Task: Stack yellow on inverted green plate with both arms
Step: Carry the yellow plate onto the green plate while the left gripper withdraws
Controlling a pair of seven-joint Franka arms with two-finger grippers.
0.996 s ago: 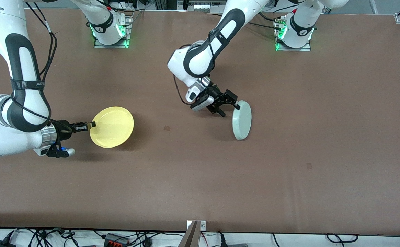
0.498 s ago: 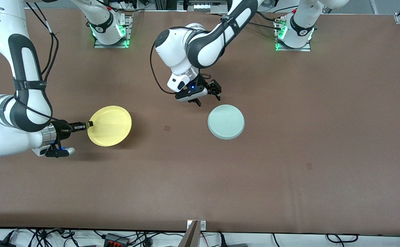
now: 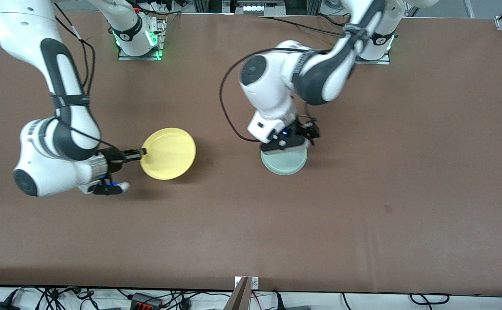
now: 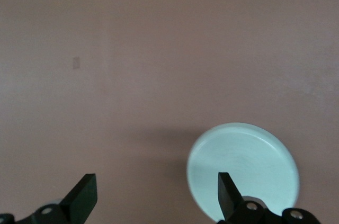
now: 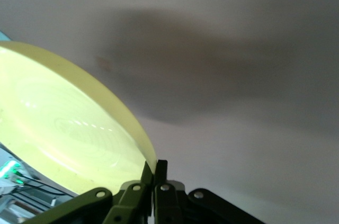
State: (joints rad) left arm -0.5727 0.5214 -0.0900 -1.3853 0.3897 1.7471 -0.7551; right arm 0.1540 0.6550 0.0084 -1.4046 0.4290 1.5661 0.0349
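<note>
The robot's right gripper needs to release the yellow plate in the middle of the upturned base of the pale green plate point(image 3: 285, 150).
The pale green plate point(image 3: 286, 165) lies flat and right side up on the table near the middle; it also shows in the left wrist view point(image 4: 249, 156). My left gripper point(image 3: 309, 135) hovers over the plate's edge, open and empty point(image 4: 156, 200). My right gripper point(image 3: 141, 152) is shut on the rim of the yellow plate point(image 3: 169, 153) and holds it level above the bare table, toward the right arm's end from the green plate. In the right wrist view the gripper point(image 5: 154, 170) pinches the yellow plate's point(image 5: 63, 128) rim.
Brown table mat point(image 3: 363, 206) with a small dark mark point(image 3: 210, 160) between the two plates. Arm bases point(image 3: 138, 41) stand along the table's edge farthest from the front camera.
The left gripper let go of the green plate, which dropped from on edge to flat, then moved over it. The right arm carried the yellow plate toward the green plate.
</note>
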